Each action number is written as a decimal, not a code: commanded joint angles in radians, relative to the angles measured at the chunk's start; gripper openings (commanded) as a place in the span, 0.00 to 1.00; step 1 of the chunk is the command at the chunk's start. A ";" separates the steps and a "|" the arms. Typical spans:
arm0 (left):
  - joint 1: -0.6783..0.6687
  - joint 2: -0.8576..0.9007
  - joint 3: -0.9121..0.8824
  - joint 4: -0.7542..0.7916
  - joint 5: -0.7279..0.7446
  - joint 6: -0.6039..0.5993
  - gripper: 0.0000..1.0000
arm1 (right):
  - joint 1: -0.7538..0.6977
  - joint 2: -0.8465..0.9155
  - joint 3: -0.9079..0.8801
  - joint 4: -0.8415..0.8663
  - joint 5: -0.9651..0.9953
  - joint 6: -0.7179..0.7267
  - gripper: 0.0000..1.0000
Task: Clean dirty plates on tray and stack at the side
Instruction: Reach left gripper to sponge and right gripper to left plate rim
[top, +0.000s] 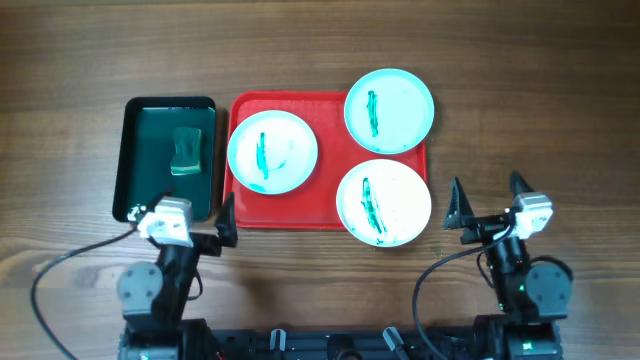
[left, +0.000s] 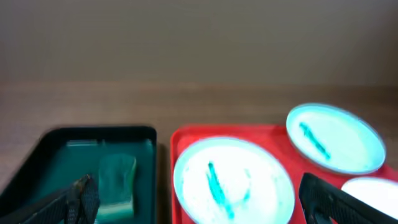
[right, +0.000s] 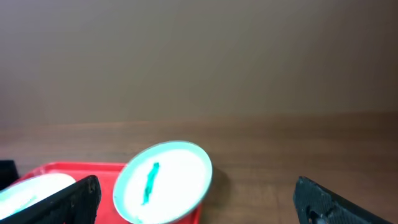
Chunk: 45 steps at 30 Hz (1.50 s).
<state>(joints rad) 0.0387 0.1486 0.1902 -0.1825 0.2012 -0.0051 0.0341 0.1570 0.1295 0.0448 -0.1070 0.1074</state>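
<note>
The plates need cleaning, so next my left gripper goes to the middle of the green sponge (top: 187, 150) (left: 116, 180) in the dark green tray and closes there.
Three round pale plates with green streaks sit on the red tray (top: 325, 205): a left plate (top: 272, 151), a back-right plate (top: 389, 110) overhanging the tray's far right corner, and a front-right plate (top: 383, 202) overhanging its front right edge. The left wrist view shows the left plate (left: 233, 183), the back-right plate (left: 336, 138) and the tray (left: 273, 134). The right wrist view shows the back-right plate (right: 163, 182) and the tray (right: 74, 168). My left gripper (top: 195, 218) is open and empty, near the tray's front left corner. My right gripper (top: 488, 200) is open and empty, right of the front-right plate.
A smaller dark green tray (top: 140, 160) holding a green sponge (top: 187, 151) lies left of the red tray; it also shows in the left wrist view (left: 56, 149) with the sponge (left: 116, 180). Bare wooden table (top: 530, 110) lies to the right.
</note>
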 joint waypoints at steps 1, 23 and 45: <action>0.005 0.153 0.216 -0.091 -0.016 0.001 1.00 | 0.002 0.148 0.159 -0.006 -0.066 -0.004 1.00; 0.005 1.287 1.460 -1.126 0.044 0.001 1.00 | 0.002 1.138 1.198 -0.842 -0.243 -0.113 1.00; 0.156 1.507 1.458 -1.098 -0.280 -0.132 0.86 | 0.381 1.666 1.198 -0.454 -0.203 0.281 0.67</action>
<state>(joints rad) 0.1623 1.5703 1.6352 -1.2854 -0.0399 -0.1688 0.3595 1.7569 1.3048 -0.4419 -0.3878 0.3111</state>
